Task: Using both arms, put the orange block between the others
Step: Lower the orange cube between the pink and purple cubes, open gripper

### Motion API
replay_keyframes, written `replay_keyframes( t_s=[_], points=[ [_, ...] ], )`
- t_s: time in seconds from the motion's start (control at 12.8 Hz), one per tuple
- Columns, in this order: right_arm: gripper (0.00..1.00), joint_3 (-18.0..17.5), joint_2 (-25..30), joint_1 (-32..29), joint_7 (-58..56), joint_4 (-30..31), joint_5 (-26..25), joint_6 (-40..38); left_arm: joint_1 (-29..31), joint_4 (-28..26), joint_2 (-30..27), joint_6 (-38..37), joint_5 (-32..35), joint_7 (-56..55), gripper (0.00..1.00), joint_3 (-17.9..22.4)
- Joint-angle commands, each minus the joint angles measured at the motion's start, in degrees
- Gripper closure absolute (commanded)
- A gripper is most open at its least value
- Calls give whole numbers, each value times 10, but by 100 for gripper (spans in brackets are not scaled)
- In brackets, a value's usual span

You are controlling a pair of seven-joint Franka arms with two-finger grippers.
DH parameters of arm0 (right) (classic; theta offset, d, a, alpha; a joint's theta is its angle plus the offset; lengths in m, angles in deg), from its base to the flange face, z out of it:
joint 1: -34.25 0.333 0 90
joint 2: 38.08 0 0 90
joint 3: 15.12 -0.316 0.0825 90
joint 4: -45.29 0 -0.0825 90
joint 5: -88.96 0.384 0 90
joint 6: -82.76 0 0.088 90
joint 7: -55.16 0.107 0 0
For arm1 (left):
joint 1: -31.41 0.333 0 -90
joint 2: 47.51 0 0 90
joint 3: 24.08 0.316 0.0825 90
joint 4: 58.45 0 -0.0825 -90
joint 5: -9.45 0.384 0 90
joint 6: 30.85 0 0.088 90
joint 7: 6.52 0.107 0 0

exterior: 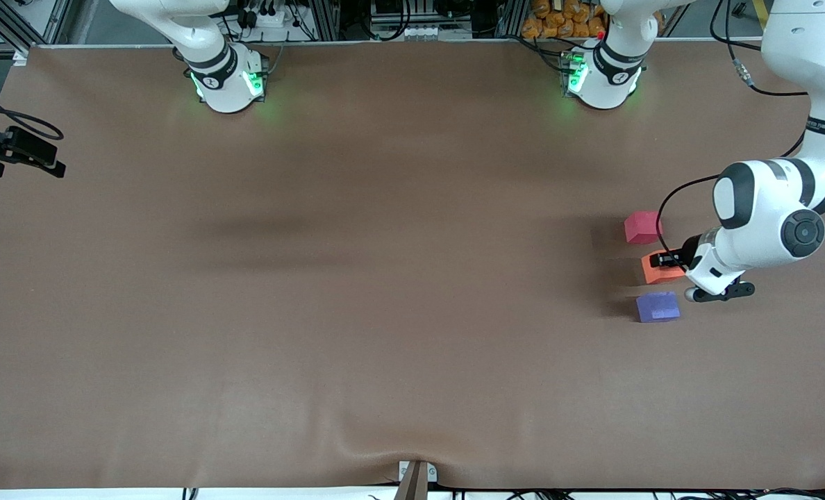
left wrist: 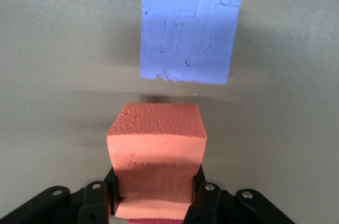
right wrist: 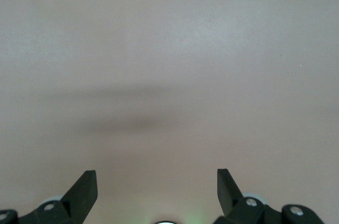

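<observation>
Next, I should lower the orange block, still held too high to let go, with my left gripper into the gap [exterior: 651,269] [left wrist: 185,134] between the pinkish-red cube and the purple-blue cube.
My left gripper [exterior: 669,267] [left wrist: 155,192] is shut on the orange block [exterior: 657,272] [left wrist: 157,147], squeezing its sides. It holds the block at the gap between the pinkish-red cube [exterior: 641,227] and the purple-blue cube [exterior: 657,306] [left wrist: 189,36]. All three are in a row near the left arm's end of the table. The pinkish-red cube lies farthest from the front camera and the purple-blue cube nearest. Whether the orange block touches the table I cannot tell. My right gripper [right wrist: 157,181] is open over bare table, at the left edge of the front view.
The brown table cover [exterior: 357,278] stretches wide toward the right arm's end. My open right gripper hangs high above the table at that end. A small bracket [exterior: 416,476] is at the edge nearest the front camera.
</observation>
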Motion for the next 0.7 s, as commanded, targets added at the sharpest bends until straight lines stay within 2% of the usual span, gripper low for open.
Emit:
replay_keyframes(
  t_s=[0.0,0.39,0.62],
  points=[
    [0,-5,-5,-7,-3,-12,4,-8,4,-10,4,17,12,16,96,-10],
    [0,-5,-5,-7,-4,-12,4,-8,2,-16,16,34,13,56,89,-10],
    [0,-5,-5,-7,-4,-12,4,-8,2,-27,17,55,28,57,89,-10]
  ],
)
